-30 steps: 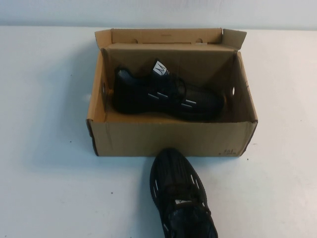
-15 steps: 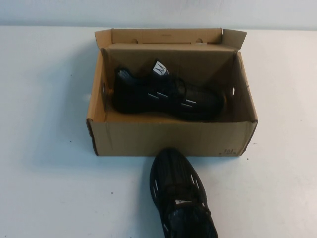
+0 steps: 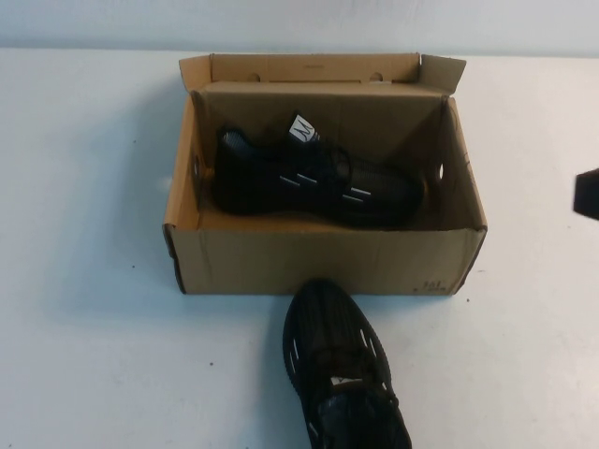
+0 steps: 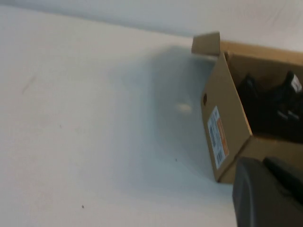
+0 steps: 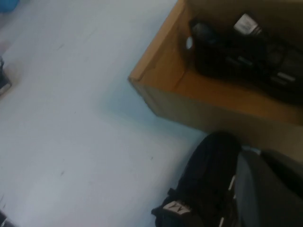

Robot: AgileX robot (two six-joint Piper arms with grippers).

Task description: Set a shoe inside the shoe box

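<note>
My right gripper will next move to the shoe's opening (image 3: 359, 402) (image 5: 182, 220), just behind the laces, and close there on the black shoe that is in front of the box.
The brown cardboard shoe box (image 3: 318, 264) stands open at mid-table with its lid flap up at the back. One black shoe (image 3: 314, 178) lies on its side inside the box. A second black shoe (image 3: 342, 369) with white dashes rests on the table just in front of the box, toe towards it. My right gripper (image 5: 267, 187) is shut and empty, hovering high up, well to the right of that shoe (image 5: 203, 189); a dark part of the right arm (image 3: 588, 195) shows at the right edge. My left gripper (image 4: 267, 189) is shut and empty, off the box's left end (image 4: 222, 118).
A white and orange label (image 4: 218, 137) is stuck on the box's left end wall. The white table (image 3: 94, 327) spreads wide on both sides of the box. Something blue (image 5: 7, 4) and a dark object (image 5: 2, 80) lie at the far edge of the right wrist view.
A dark part of the right arm has come into the high view at its right edge. Both shoes and the box have stayed put.
</note>
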